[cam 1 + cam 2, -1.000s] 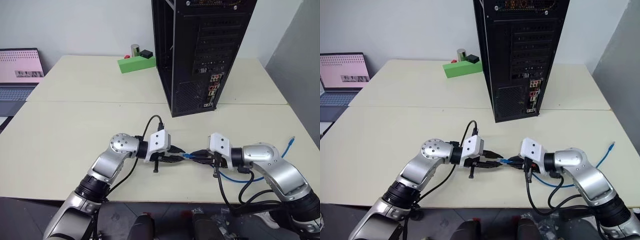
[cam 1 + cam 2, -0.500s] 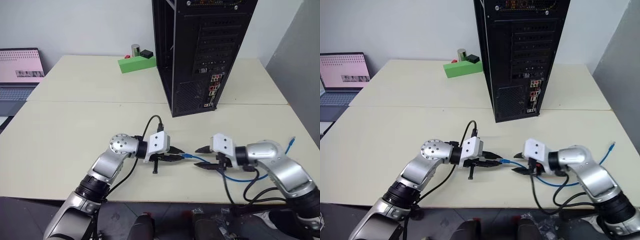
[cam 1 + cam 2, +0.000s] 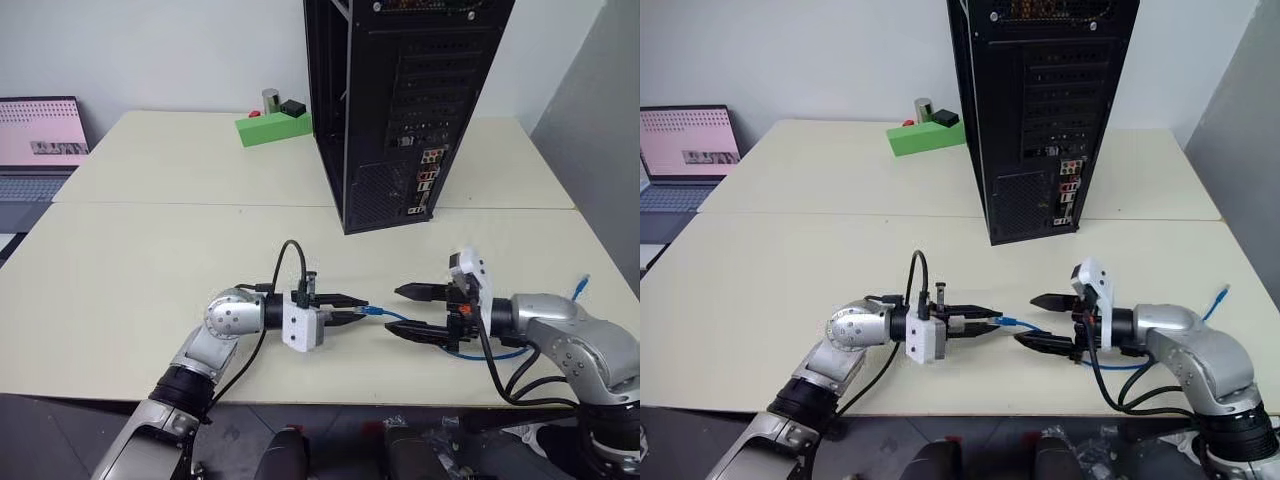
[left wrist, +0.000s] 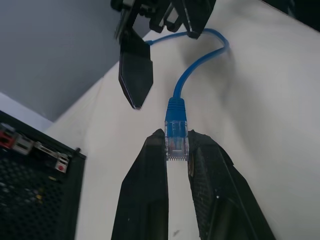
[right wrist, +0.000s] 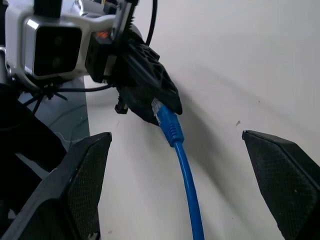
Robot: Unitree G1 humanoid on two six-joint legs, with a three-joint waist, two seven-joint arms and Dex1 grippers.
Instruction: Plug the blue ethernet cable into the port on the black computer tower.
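My right gripper will take the blue sleeve point(image 4: 175, 110) behind the clear plug, because my left gripper's fingers cover that plug, which must go into the port.
The blue ethernet cable point(image 3: 400, 320) lies on the table. One clear plug point(image 4: 176, 135) is pinched between my left gripper's point(image 3: 362, 308) shut fingers, held well above the tabletop. The cord sags to the table, loops under my right arm, and its other end point(image 3: 583, 283) lies at the right edge. My right gripper point(image 3: 394, 310) faces the left one with its jaws wide open, one finger on either side of the cord, touching nothing. The black computer tower point(image 3: 400, 100) stands behind, rear panel towards me. Its port is somewhere in the connector cluster point(image 3: 428, 182), too small to pick out.
A green box point(image 3: 272, 127) with small items on it sits behind and left of the tower. A laptop point(image 3: 40, 140) is at the far left. A seam point(image 3: 200, 204) splits the table. A grey partition point(image 3: 600, 120) stands close on the right.
My right gripper has opened, let go of the cable and drawn back to the right. My left wrist has rolled, its camera housing now on the near side, still holding the plug.
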